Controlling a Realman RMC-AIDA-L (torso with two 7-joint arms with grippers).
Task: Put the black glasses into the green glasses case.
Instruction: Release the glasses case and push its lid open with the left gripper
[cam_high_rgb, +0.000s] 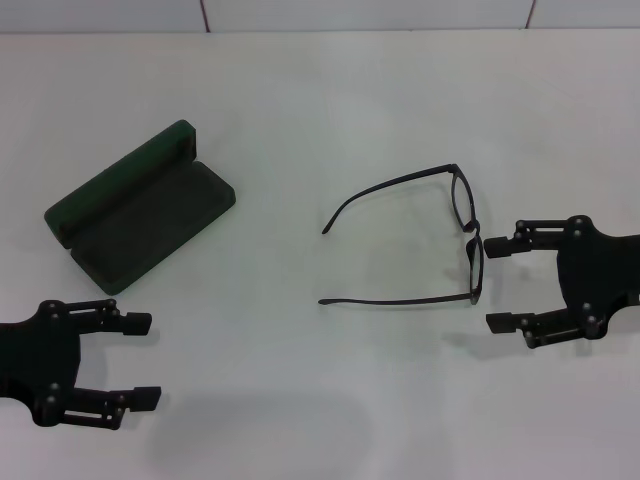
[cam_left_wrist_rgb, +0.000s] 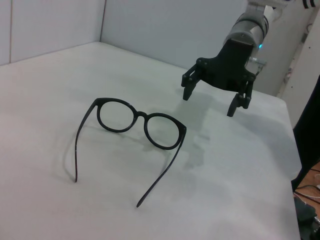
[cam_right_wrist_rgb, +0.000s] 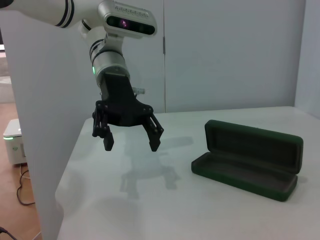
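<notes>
The green glasses case has its lid up, and next I should bring my left gripper to the middle of the raised lid (cam_high_rgb: 116, 174) and close it there.
The black glasses (cam_high_rgb: 465, 200) lie unfolded on the white table right of centre, with the temple arms pointing left; they also show in the left wrist view (cam_left_wrist_rgb: 141, 116). The green glasses case (cam_high_rgb: 150, 215) lies open at the left with its lid raised and nothing in it; it also shows in the right wrist view (cam_right_wrist_rgb: 250, 160). My right gripper (cam_high_rgb: 488, 285) is open and empty just right of the glasses' front, hovering above the table (cam_left_wrist_rgb: 209, 102). My left gripper (cam_high_rgb: 152, 360) is open and empty near the front left, in front of the case (cam_right_wrist_rgb: 131, 146).
The white table (cam_high_rgb: 320, 110) has a wall along its far edge. Nothing else stands on it between the case and the glasses.
</notes>
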